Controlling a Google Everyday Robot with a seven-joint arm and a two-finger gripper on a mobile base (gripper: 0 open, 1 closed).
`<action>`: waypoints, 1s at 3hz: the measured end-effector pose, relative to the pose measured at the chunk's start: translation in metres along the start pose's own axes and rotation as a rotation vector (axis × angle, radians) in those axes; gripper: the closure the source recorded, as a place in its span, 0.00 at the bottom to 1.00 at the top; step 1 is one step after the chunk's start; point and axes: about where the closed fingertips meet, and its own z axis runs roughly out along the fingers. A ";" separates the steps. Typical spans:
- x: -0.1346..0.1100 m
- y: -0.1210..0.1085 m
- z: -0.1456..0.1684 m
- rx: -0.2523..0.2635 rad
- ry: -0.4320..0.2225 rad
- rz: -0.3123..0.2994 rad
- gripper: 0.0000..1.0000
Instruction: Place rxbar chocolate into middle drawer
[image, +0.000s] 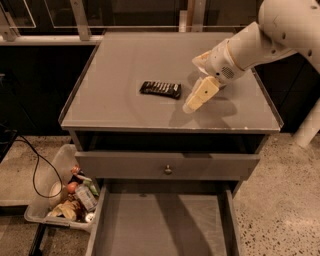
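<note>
I should close my gripper on the end (175, 91) of the rxbar chocolate nearer the white arm.
The rxbar chocolate (160, 89), a flat black bar with white lettering, lies on the grey cabinet top (125, 60), a little left of centre. My gripper (196, 100) hangs on the white arm (250, 45) that reaches in from the upper right. It is just right of the bar, low over the top, and a small gap separates them. It holds nothing that I can see. The middle drawer (160, 225) is pulled out at the bottom of the view, and its grey floor is bare.
The drawer with the small round knob (168, 169) sits just above the open drawer, pulled out slightly. A clear plastic bin (37, 212) of assorted items stands on the floor at the left, with a black cable (35, 170) beside it. A white post (310, 125) stands at the right.
</note>
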 end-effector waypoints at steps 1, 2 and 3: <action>0.008 -0.014 0.025 -0.045 -0.030 0.035 0.00; 0.006 -0.025 0.042 -0.072 -0.037 0.039 0.00; 0.002 -0.034 0.053 -0.089 -0.038 0.036 0.00</action>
